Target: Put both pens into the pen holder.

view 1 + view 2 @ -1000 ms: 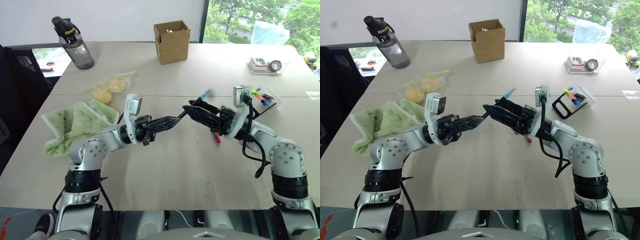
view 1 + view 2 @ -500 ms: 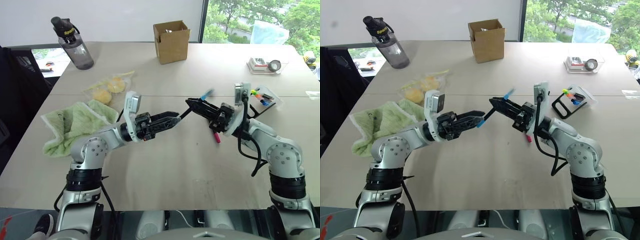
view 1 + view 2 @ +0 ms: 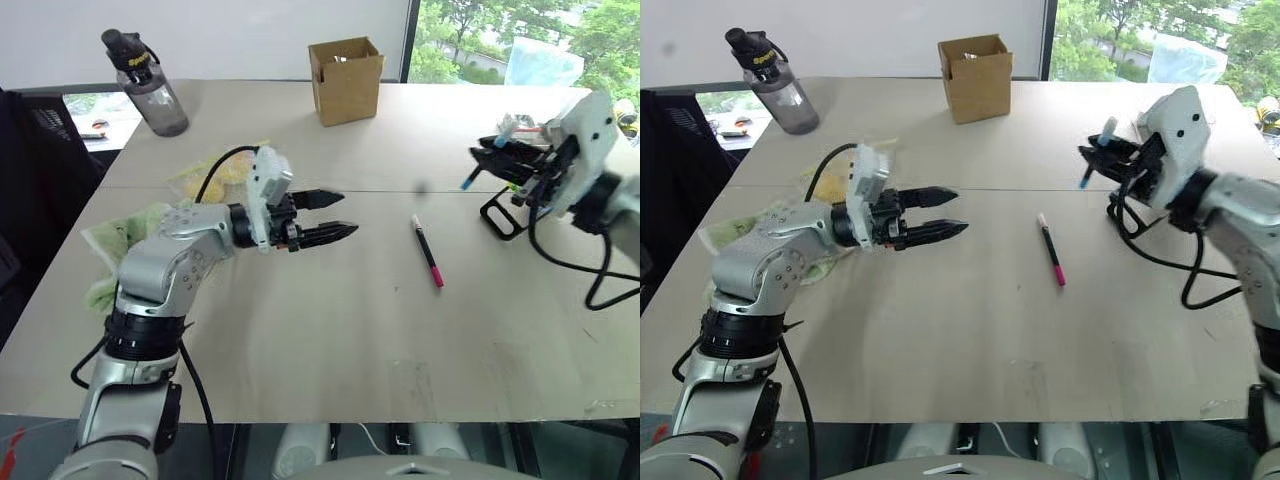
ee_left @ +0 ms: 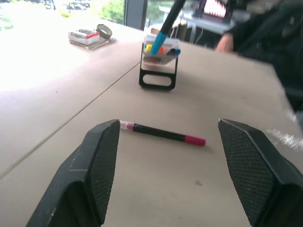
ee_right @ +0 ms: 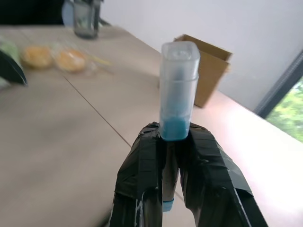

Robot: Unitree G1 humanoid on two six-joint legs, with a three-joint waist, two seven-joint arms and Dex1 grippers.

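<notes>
My right gripper is going to let go of the black pen with light-blue ends, now held up in the air, beside the coloured markers in the pen holder (image 3: 526, 194).
My right gripper (image 3: 493, 152) is shut on the black pen with light-blue ends (image 3: 469, 181), held up in the air at the right; its cap (image 5: 179, 94) sticks up between the fingers. The pen's lower end hangs close to the top of the black-framed pen holder (image 4: 158, 66), which holds short coloured markers and is partly hidden behind my right arm (image 3: 503, 215). The second pen (image 3: 428, 252), black with a magenta end and white tip, lies flat mid-table. My left gripper (image 3: 346, 213) stands open and empty above the table, left of that pen, pointing toward it.
A brown cardboard box (image 3: 345, 80) stands at the back centre and a dark water bottle (image 3: 146, 86) at the back left. A green towel (image 3: 120, 250) and a bag of yellow items (image 3: 225, 170) lie on the left. A clear tray (image 4: 90, 35) sits beyond the holder.
The blue-ended pen passed from my left gripper to my right: left opened, right shut. My right arm then swung right and up with the pen to the holder.
</notes>
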